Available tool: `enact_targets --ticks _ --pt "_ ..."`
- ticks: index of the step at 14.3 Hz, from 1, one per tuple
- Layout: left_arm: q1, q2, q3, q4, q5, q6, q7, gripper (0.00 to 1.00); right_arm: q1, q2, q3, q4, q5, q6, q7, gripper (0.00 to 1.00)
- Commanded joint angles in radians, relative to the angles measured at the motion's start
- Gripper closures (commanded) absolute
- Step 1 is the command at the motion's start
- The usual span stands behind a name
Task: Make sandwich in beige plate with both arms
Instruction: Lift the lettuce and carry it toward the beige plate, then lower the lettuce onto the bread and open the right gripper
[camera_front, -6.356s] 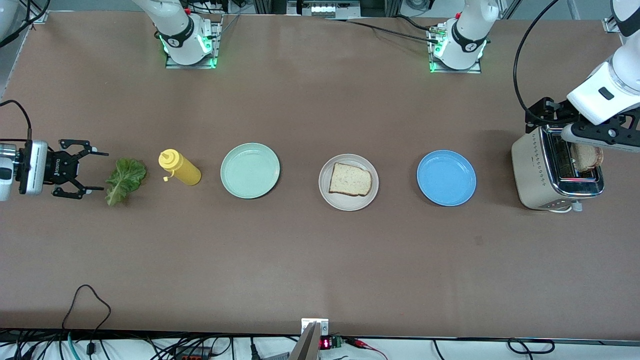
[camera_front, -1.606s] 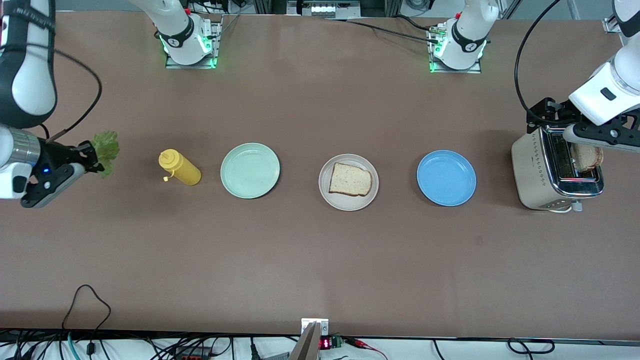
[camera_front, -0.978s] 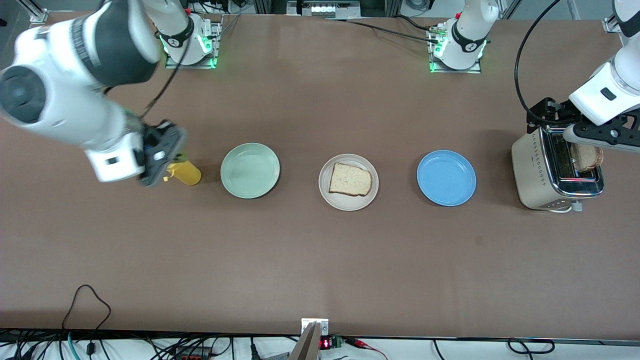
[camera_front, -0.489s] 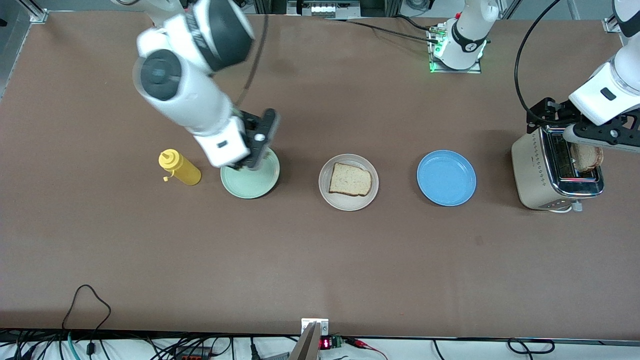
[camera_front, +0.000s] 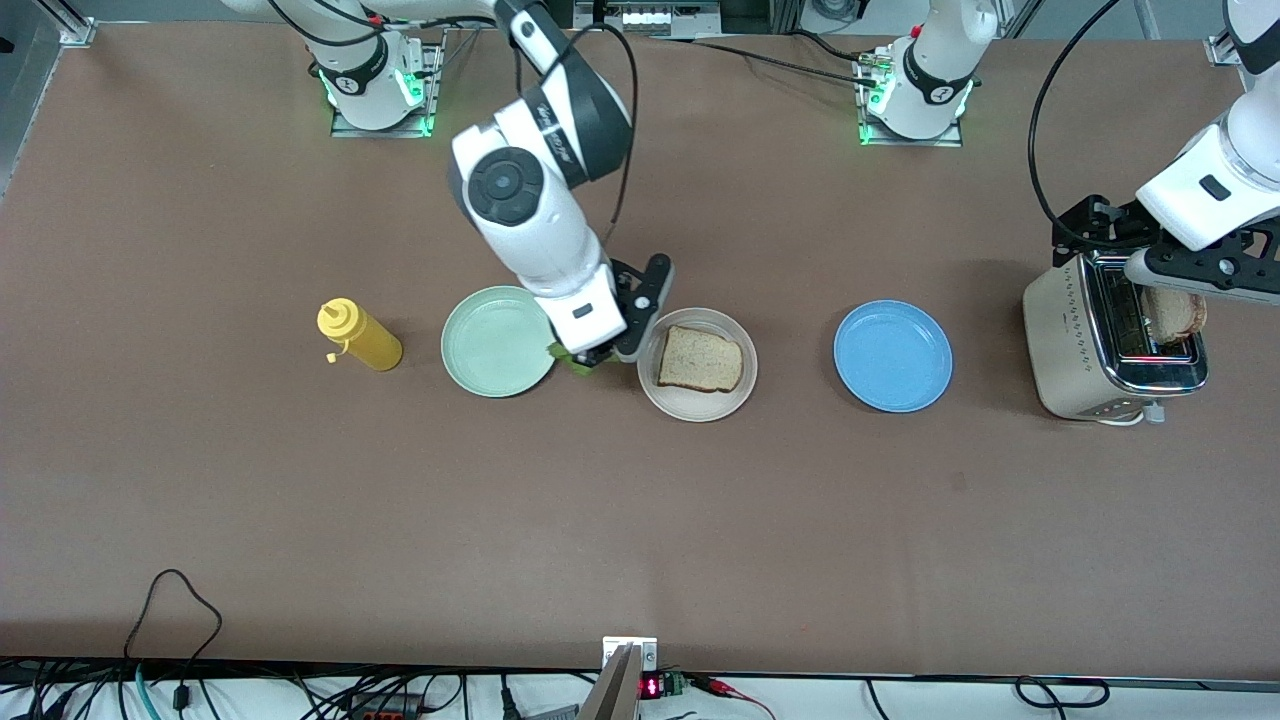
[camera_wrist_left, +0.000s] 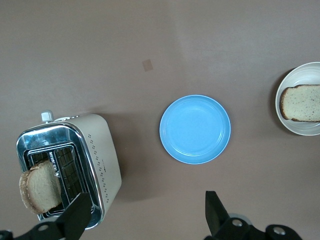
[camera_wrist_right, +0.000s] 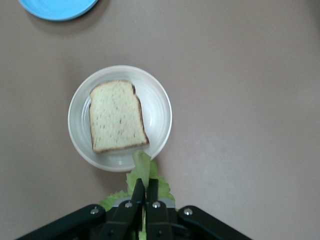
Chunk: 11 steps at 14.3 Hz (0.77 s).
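Note:
Next, my right gripper lets go of the green lettuce leaf on top of the bread slice in the beige plate (camera_front: 689, 370) (camera_wrist_right: 123, 125).
The beige plate (camera_front: 697, 396) holds one bread slice (camera_front: 700, 360); both show in the right wrist view, plate (camera_wrist_right: 157, 107) and slice (camera_wrist_right: 116, 116). My right gripper (camera_front: 590, 357) is shut on the green lettuce leaf (camera_wrist_right: 144, 167) and hangs between the mint-green plate (camera_front: 497, 341) and the beige plate. A bit of the leaf (camera_front: 572, 360) peeks out under it. My left gripper (camera_wrist_left: 145, 210) is open and waits over the toaster (camera_front: 1095, 350). A second bread slice (camera_front: 1175, 312) stands in the toaster's slot, also in the left wrist view (camera_wrist_left: 41, 186).
A yellow squeeze bottle (camera_front: 358, 336) lies beside the mint-green plate toward the right arm's end. A blue plate (camera_front: 893, 356) sits between the beige plate and the toaster. Cables run along the table's near edge.
My right arm has swung with the lettuce from the table's end, past the yellow bottle and over the mint-green plate, to the beige plate's edge. The left arm has not moved.

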Motion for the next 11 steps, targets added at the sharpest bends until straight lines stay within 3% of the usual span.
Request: enact_targets --ticks 1,4,11 --pt "0.003 0.005 -0.001 0.016 -0.001 -0.009 0.0 0.0 -0.002 0.089 0.037 0.071 0.018 0.095 0.066 1.0" --pt "0.002 0.007 -0.001 0.016 -0.001 -0.006 0.0 0.0 0.007 0.167 0.062 0.109 0.018 0.208 0.135 1.0" --pt "0.016 0.007 0.001 0.016 -0.001 -0.006 0.007 0.0 0.032 0.259 0.068 0.164 0.018 0.282 0.253 1.0"
